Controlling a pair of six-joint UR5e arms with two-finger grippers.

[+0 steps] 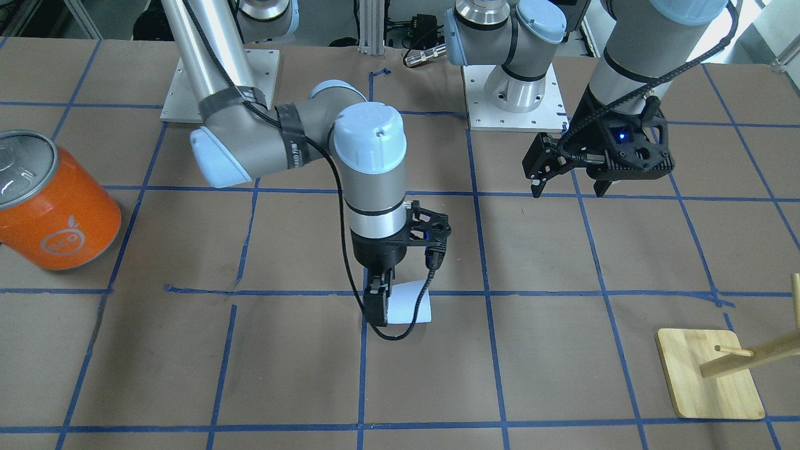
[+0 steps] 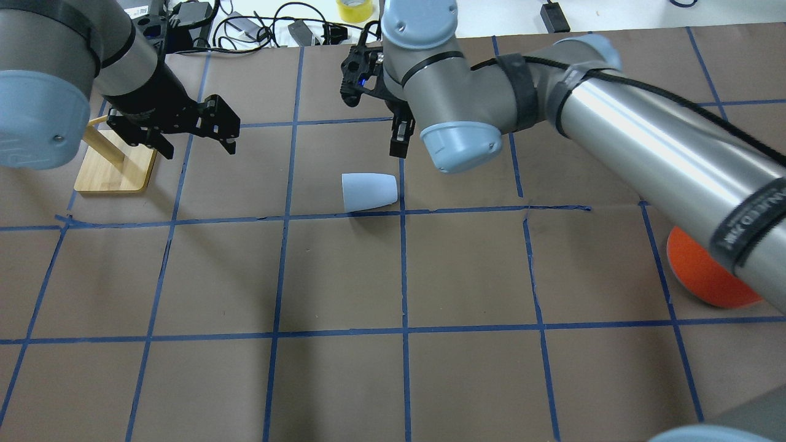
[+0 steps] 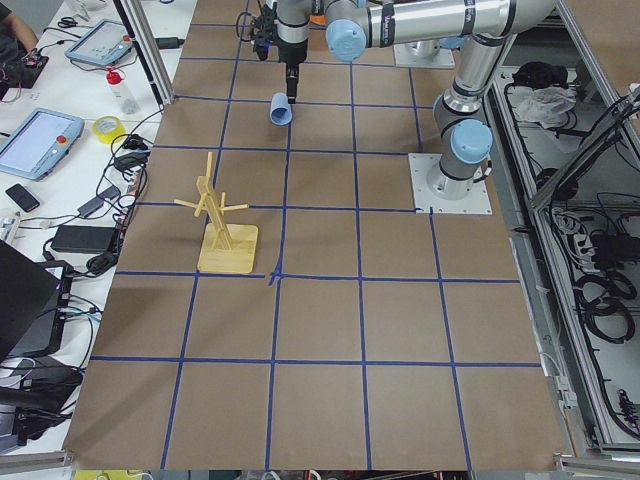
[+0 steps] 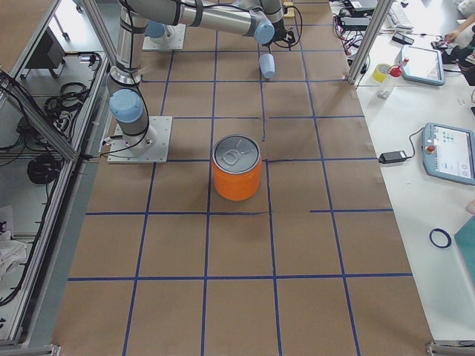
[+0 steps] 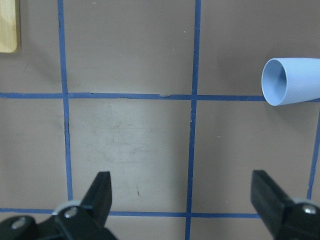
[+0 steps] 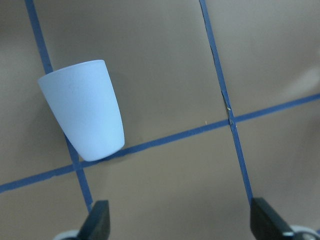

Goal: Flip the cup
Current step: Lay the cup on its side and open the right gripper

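Observation:
My left gripper moves to the open end of the pale blue-white cup next and closes on the cup's rim (image 1: 429,300) (image 5: 286,82), with one finger inside.
The pale blue-white cup (image 1: 409,303) lies on its side on the brown table, mouth toward my left arm. It shows in the overhead view (image 2: 368,190), both side views (image 3: 281,110) (image 4: 267,65), the left wrist view (image 5: 292,81) with its light blue inside visible, and the right wrist view (image 6: 85,107). My right gripper (image 1: 378,312) (image 2: 398,138) (image 6: 182,220) is open and empty, pointing down above the table beside the cup, apart from it. My left gripper (image 1: 565,187) (image 2: 198,149) (image 5: 182,195) is open and empty, held well above the table away from the cup.
A large orange can (image 1: 53,206) (image 4: 237,169) stands on my right side. A wooden peg stand (image 1: 706,375) (image 2: 113,169) (image 3: 225,235) stands on my left side, near the left gripper. Blue tape lines grid the table. Cables and a tape roll (image 2: 354,9) lie past the far edge.

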